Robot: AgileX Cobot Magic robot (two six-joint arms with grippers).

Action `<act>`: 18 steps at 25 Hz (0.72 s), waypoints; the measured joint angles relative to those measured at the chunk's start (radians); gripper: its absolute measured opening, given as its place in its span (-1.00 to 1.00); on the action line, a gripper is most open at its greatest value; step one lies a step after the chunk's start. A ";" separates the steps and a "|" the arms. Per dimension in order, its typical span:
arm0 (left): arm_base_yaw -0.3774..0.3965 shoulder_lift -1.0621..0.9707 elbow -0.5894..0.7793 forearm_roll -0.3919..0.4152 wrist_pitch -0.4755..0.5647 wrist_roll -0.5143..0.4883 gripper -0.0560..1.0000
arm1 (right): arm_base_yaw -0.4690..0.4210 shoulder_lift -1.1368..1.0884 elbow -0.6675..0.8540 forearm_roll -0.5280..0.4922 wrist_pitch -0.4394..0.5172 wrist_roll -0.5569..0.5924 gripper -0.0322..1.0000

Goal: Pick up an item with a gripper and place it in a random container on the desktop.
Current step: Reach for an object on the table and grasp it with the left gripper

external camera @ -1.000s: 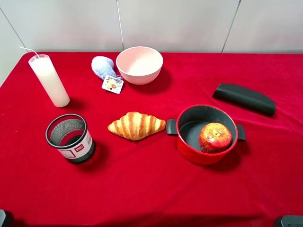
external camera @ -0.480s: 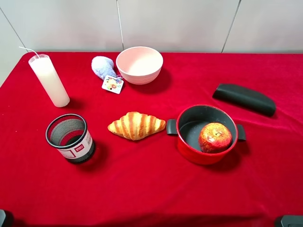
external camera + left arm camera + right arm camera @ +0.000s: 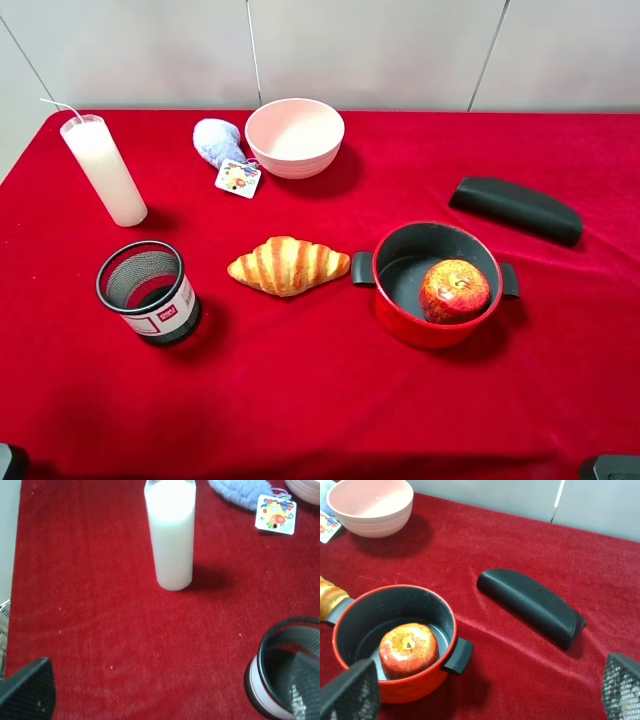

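I move my left gripper to the tall white candle next and close it on the candle's upper part (image 3: 96, 154) (image 3: 171, 517), just below its top.
The item, a tall white candle (image 3: 103, 170) with a thin wick, stands upright at the far left of the red desktop (image 3: 300, 390). The container, a black wire-mesh cup (image 3: 148, 292) with a white-and-red label, stands nearer the front, apart from the candle. In the left wrist view the candle (image 3: 170, 535) is ahead and the mesh cup (image 3: 282, 672) sits by one finger. My left gripper (image 3: 167, 687) is open and holds nothing. My right gripper (image 3: 487, 690) is open too, above the cloth near the red pot (image 3: 395, 640).
A golden croissant (image 3: 288, 265) lies mid-table. The red pot (image 3: 435, 283) holds an apple (image 3: 455, 291). A pale pink bowl (image 3: 295, 137) and a pale-blue plush toy (image 3: 218, 142) with a tag sit at the back. A black case (image 3: 515, 209) lies at the right.
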 joint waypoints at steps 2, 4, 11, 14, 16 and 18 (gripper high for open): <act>0.000 0.054 -0.006 0.000 -0.047 0.001 0.82 | 0.000 0.000 0.000 0.000 0.000 0.000 0.41; 0.000 0.101 -0.012 0.000 -0.078 0.002 0.82 | 0.000 0.000 0.000 0.000 0.000 0.000 0.41; 0.000 0.232 -0.027 0.044 -0.176 0.004 0.82 | 0.000 0.000 0.000 0.000 0.000 0.000 0.41; 0.000 0.282 -0.057 0.059 -0.182 0.004 0.82 | 0.000 0.000 0.000 0.000 0.000 0.000 0.41; 0.000 0.317 -0.081 0.075 -0.184 0.005 0.82 | 0.000 0.000 0.000 0.000 -0.001 0.000 0.41; 0.000 0.347 -0.104 0.097 -0.192 0.005 0.82 | 0.000 0.000 0.000 0.000 -0.001 0.000 0.41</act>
